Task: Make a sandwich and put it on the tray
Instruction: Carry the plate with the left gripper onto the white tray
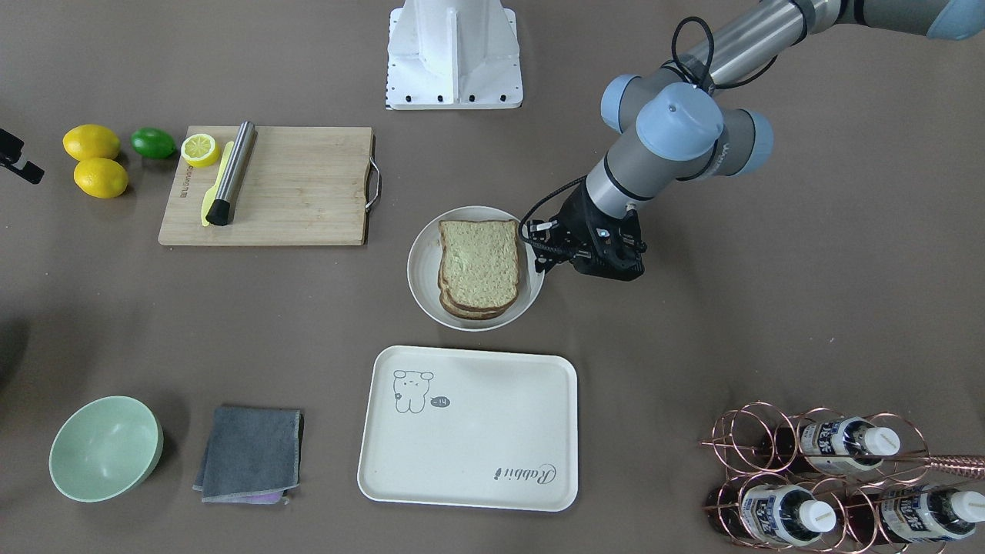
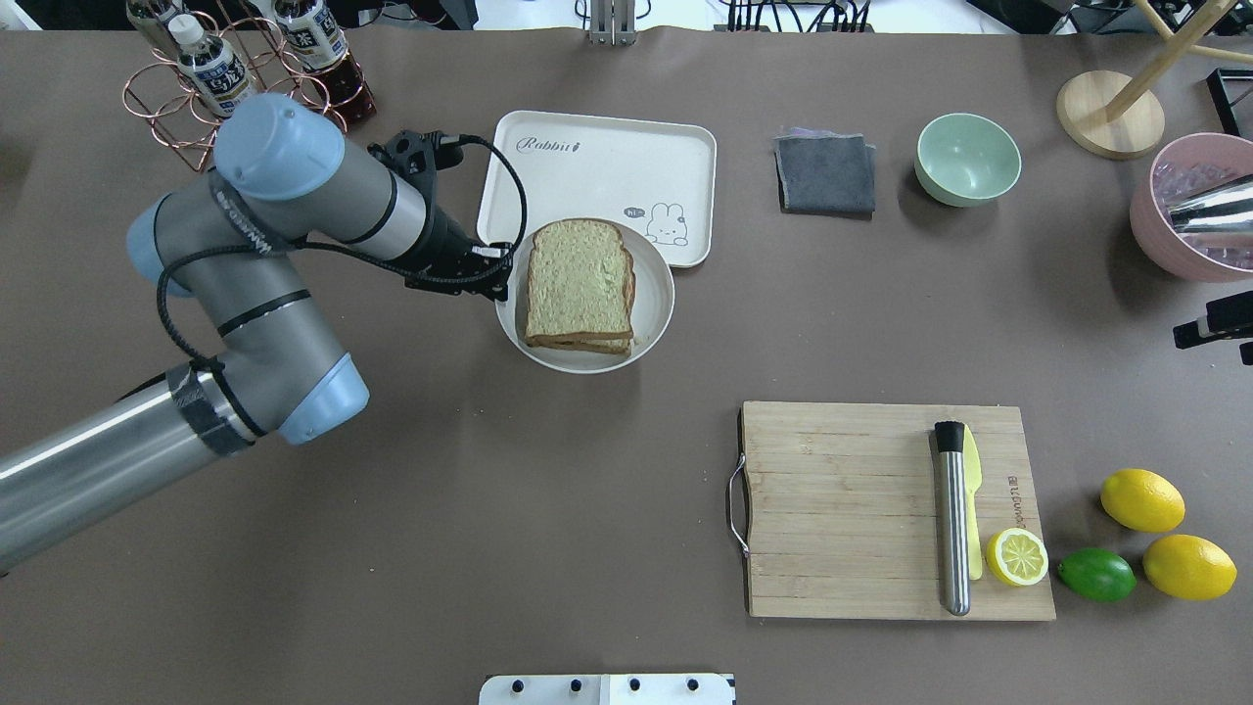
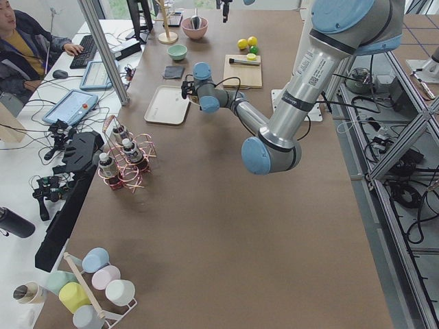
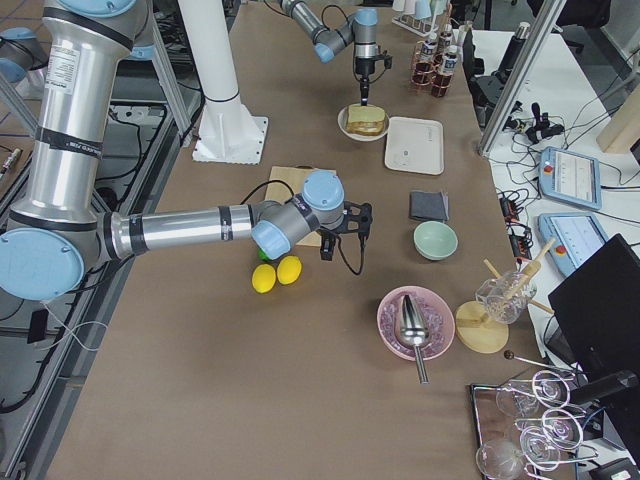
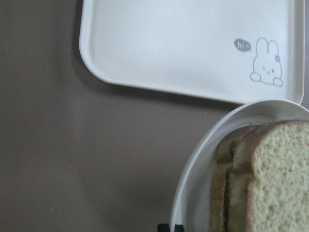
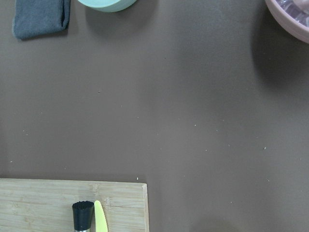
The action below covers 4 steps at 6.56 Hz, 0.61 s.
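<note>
My left gripper is going to set down the plate with the sandwich on the middle of the cream tray (image 1: 473,417) (image 5: 203,22), next to the rabbit drawing.
The sandwich (image 2: 580,284) is two speckled bread slices with brown crusts, stacked on a round white plate (image 2: 656,294). The egg is hidden. The cream tray (image 2: 587,176) with the rabbit drawing lies just beyond the plate, with nothing on it. My left gripper (image 2: 501,279) hangs at the plate's left rim, beside the sandwich. In the left wrist view its fingertips (image 5: 170,228) sit close together, closed on the plate rim (image 5: 193,193). My right gripper (image 2: 1189,336) is at the table's right edge, open and empty.
A wooden cutting board (image 2: 842,509) at the near right holds a steel muddler with a black head (image 2: 951,519), a yellow knife and a half lemon (image 2: 1016,556). Two lemons and a lime (image 2: 1096,575) lie beside it. A grey cloth (image 2: 825,174), green bowl (image 2: 967,159), pink bowl (image 2: 1189,206) and bottle rack (image 2: 196,78) stand far.
</note>
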Each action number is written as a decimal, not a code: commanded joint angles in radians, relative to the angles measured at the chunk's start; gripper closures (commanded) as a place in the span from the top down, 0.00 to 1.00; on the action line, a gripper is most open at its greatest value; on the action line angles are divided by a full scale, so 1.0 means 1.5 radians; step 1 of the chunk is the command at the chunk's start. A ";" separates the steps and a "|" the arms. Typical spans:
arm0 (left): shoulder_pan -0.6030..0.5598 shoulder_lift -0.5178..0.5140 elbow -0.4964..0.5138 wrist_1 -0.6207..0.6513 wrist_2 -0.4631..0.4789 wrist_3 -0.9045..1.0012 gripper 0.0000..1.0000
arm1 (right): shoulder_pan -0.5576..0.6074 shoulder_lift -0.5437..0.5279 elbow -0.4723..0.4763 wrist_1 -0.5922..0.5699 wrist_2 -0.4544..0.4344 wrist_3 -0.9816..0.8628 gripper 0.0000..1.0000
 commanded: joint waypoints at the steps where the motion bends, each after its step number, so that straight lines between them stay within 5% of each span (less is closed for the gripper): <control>1: -0.060 -0.128 0.184 0.000 -0.019 0.086 0.00 | -0.001 0.000 -0.001 0.001 -0.002 -0.005 1.00; 4: -0.078 -0.228 0.386 -0.059 -0.018 0.126 0.00 | 0.013 -0.025 0.026 0.005 -0.001 -0.006 1.00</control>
